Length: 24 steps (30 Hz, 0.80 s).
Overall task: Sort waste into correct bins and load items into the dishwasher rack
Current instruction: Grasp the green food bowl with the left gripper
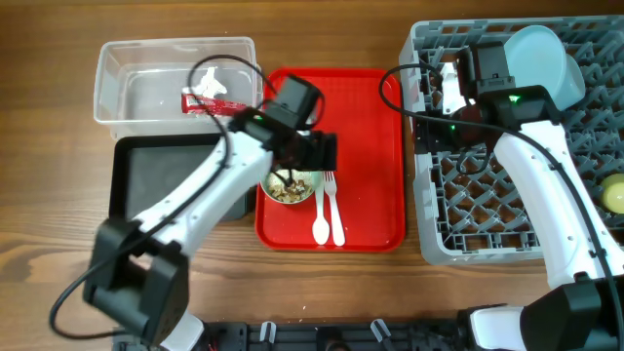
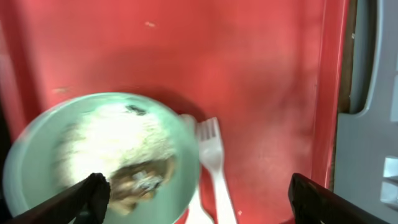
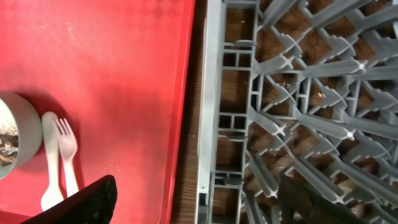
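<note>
My left gripper is next. It should grip the pale green bowl's rim (image 1: 314, 192) (image 2: 197, 176) on the side beside the white spoon.
A pale green bowl (image 1: 291, 188) holding white-and-brown food scraps (image 2: 118, 149) sits on the red tray. A white fork (image 1: 336, 210) and spoon (image 1: 320, 214) lie just to its right. My left gripper (image 1: 307, 166) is open above the bowl's right rim; in the left wrist view (image 2: 199, 208) one finger is over the bowl (image 2: 37, 168) and the fork (image 2: 211, 155) lies between the fingers. My right gripper (image 1: 436, 102) is open and empty over the left edge of the grey dishwasher rack (image 1: 487, 210). The red-and-white wrapper (image 1: 210, 100) lies in the clear tub (image 1: 122, 68).
The black tray (image 1: 146, 175) lies below the clear tub. Pale blue dishware (image 1: 541, 63) stands in the rack's far corner and a yellow cup (image 1: 614, 193) is at its right edge. The red tray (image 1: 366, 127) lies between the bins and the rack, and its right rim shows in the right wrist view (image 3: 124, 74).
</note>
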Each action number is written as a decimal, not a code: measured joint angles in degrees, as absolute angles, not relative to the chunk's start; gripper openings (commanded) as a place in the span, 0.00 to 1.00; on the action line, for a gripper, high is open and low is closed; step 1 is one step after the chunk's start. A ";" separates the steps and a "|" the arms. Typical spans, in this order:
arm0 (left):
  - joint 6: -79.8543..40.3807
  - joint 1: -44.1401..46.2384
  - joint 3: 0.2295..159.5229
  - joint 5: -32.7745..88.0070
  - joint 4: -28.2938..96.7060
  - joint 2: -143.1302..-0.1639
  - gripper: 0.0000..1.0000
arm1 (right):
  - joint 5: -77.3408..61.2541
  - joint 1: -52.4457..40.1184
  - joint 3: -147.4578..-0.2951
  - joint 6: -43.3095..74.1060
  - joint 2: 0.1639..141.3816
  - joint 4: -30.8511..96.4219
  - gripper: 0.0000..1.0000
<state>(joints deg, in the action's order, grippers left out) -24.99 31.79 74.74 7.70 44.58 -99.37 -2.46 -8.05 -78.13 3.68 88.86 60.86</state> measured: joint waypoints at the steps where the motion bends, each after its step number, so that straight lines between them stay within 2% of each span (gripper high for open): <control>1: -25.21 33.47 74.74 7.03 43.11 -101.32 0.92 | -2.28 -8.05 -78.13 3.73 88.86 60.99 0.84; 4: -25.69 36.32 74.74 5.13 41.32 -105.58 0.84 | -2.24 -8.05 -78.13 3.88 88.86 61.95 0.84; 5: -25.87 36.88 74.74 4.75 41.19 -106.72 0.79 | -2.09 -8.05 -78.13 3.88 88.86 62.17 0.84; 6: -26.00 37.36 74.74 4.34 40.95 -107.79 0.66 | -2.04 -8.05 -78.13 3.88 88.86 62.28 0.84; 11: -26.00 38.85 74.74 2.11 40.69 -111.70 0.31 | -1.85 -8.05 -78.13 3.88 88.86 62.35 0.84; 13: -26.48 38.96 74.74 1.54 40.66 -111.98 0.25 | -1.85 -8.05 -78.13 3.88 88.86 62.37 0.84; 14: -26.33 38.96 74.74 1.48 40.64 -111.98 0.14 | -1.85 -8.05 -78.13 3.88 88.86 62.41 0.84; 16: -26.50 38.96 74.74 1.26 40.69 -111.98 0.04 | -1.85 -8.05 -78.13 3.88 88.86 62.65 0.84; 24: -26.37 39.24 75.24 -2.15 44.16 -110.32 0.04 | -1.83 -8.05 -78.13 3.88 88.86 63.29 0.84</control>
<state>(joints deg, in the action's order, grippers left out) -26.37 39.24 75.24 -2.15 44.16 -110.32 -1.83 -8.05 -78.13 3.88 88.86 63.29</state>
